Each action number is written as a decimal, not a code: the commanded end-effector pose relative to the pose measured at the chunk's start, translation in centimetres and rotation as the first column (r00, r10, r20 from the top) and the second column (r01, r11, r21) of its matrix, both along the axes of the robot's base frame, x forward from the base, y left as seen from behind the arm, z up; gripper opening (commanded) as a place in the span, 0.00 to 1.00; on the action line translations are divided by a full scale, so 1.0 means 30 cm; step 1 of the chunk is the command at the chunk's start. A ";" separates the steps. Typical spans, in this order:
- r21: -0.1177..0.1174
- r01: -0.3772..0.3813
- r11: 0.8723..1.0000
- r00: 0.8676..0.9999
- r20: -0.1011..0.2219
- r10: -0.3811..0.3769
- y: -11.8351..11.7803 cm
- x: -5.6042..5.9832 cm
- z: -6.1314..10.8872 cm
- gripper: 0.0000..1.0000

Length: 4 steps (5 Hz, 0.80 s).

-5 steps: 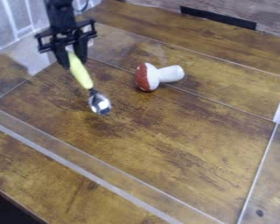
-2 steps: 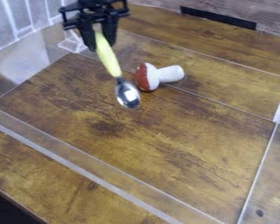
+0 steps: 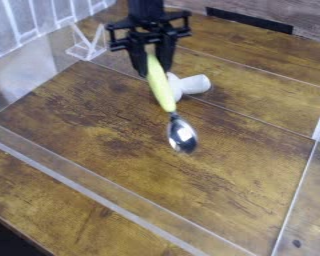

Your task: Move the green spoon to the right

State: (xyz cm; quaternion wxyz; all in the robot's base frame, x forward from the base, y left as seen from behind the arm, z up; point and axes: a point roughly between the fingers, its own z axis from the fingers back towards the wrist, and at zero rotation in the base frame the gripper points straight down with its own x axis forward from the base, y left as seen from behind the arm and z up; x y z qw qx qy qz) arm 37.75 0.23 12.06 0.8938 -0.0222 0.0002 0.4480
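Observation:
The robot's gripper will release the green spoon on the bare wood (image 3: 222,193) near the closest front corner of the clear side.
The green spoon (image 3: 162,88) hangs tilted in the air, its yellow-green handle pinched at the top and its silver bowl (image 3: 183,135) lowest, just above the wooden table. My black gripper (image 3: 151,50) points down and is shut on the top of the handle. The spoon hangs over the middle of the table, in front of the toy mushroom.
A toy mushroom (image 3: 188,85) with a white stem lies right behind the spoon's handle, its cap mostly hidden. A low clear wall (image 3: 109,205) borders the wooden table (image 3: 83,120) along the front, left and right. A white rack (image 3: 29,25) stands at the far left.
The gripper has carried the spoon to the right, from the left part of the table to its middle, and lifted it slightly. The mushroom has not moved.

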 end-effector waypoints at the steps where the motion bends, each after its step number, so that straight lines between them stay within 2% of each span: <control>1: 0.001 0.053 0.999 0.994 0.093 -0.053 -0.100 -0.037 0.103 0.00; 2: -0.004 0.125 0.992 0.988 0.090 -0.124 -0.183 -0.069 0.083 0.00; 3: -0.012 0.215 0.976 0.973 0.090 -0.214 -0.272 -0.097 0.062 0.00; 4: 0.001 0.312 0.950 0.946 0.095 -0.311 -0.349 -0.120 0.024 0.00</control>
